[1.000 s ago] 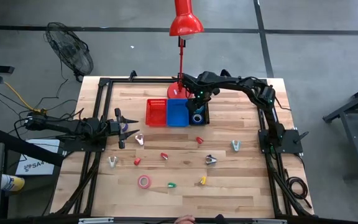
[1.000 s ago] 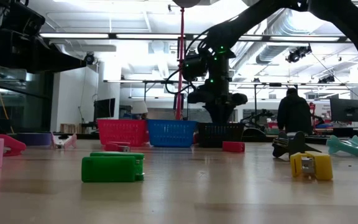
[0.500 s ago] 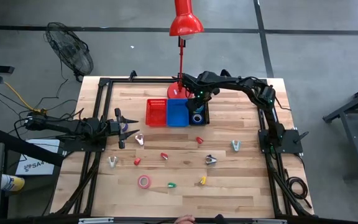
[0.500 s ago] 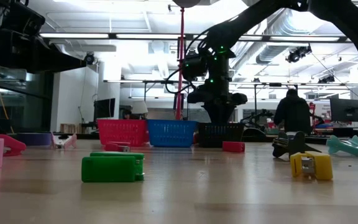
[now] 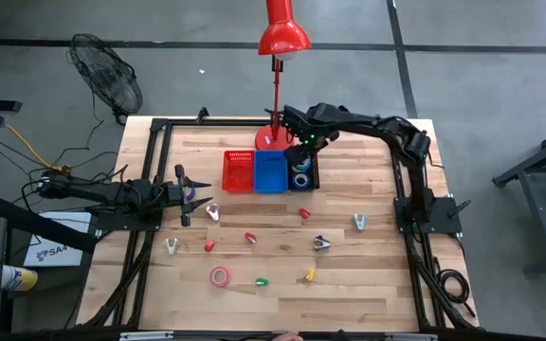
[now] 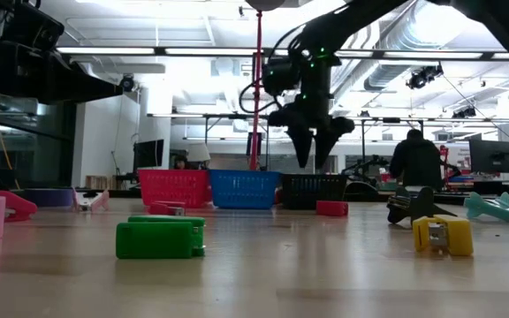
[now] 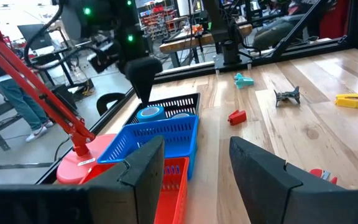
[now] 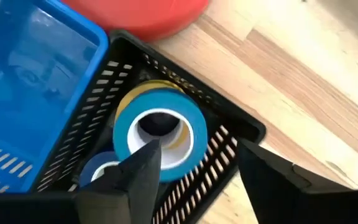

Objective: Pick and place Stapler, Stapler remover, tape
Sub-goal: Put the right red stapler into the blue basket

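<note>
Next, my right gripper closes on the body of the red stapler (image 5: 304,214) nearest the black bin, which belongs in the blue bin.
My right gripper (image 6: 312,157) hangs open over the black bin (image 5: 301,176), touching nothing. Below its fingers, in the right wrist view, a blue tape roll (image 8: 160,132) lies in that bin, leaning on a yellow roll. A pink tape roll (image 5: 219,276) lies flat near the table's front. A purple roll (image 6: 49,196) lies by my left gripper (image 5: 186,194), which waits open at the left with nothing between its fingers (image 7: 194,168). Small staplers, green (image 5: 262,281), yellow (image 5: 309,275) and red (image 5: 304,213), and staple removers (image 5: 321,242) (image 5: 359,222) lie scattered on the wood.
A red bin (image 5: 238,171) and a blue bin (image 5: 271,170) stand in a row left of the black one. A red desk lamp (image 5: 275,85) rises just behind them, close to my right arm. A person stands in the room beyond the table (image 6: 418,159).
My right gripper has opened and risen straight up out of the black bin. Its fingers, low inside the bin a second ago, now hang spread above the rim. A blue tape roll lies in the bin beneath them.
</note>
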`<action>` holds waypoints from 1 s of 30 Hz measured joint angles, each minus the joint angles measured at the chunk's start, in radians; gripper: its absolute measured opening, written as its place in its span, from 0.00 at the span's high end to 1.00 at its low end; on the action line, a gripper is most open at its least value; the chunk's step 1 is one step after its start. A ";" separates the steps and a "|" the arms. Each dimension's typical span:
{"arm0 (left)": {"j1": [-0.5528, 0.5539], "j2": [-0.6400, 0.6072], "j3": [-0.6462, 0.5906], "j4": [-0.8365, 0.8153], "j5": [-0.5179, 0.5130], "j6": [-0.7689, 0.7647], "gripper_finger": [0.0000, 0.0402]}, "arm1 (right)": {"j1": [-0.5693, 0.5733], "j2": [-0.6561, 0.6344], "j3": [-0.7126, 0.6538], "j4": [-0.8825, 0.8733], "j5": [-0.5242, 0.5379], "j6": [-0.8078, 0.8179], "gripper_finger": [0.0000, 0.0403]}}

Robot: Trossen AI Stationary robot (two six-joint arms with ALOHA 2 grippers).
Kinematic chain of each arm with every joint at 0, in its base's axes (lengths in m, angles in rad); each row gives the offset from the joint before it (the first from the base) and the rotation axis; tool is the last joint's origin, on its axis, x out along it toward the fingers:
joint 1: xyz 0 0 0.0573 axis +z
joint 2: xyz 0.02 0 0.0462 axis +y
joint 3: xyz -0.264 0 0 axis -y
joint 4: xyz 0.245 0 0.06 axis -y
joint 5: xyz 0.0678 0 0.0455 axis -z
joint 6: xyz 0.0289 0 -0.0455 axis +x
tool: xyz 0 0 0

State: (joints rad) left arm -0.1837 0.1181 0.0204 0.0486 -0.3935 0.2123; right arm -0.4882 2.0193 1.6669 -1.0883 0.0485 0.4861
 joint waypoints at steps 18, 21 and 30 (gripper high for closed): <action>0.000 0.000 0.000 0.000 0.000 0.000 0.55 | 0.153 -0.054 0.000 -0.137 -0.003 -0.004 0.48; 0.000 0.000 0.000 0.000 0.000 0.000 0.55 | 0.204 -0.054 0.000 -0.154 -0.010 -0.005 0.48; 0.000 0.000 0.000 0.000 0.000 0.000 0.55 | 0.321 -0.054 0.000 -0.154 -0.031 0.098 0.48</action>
State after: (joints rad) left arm -0.1835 0.1184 0.0204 0.0486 -0.3932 0.2122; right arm -0.1676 1.9652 1.6665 -1.2419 0.0171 0.5844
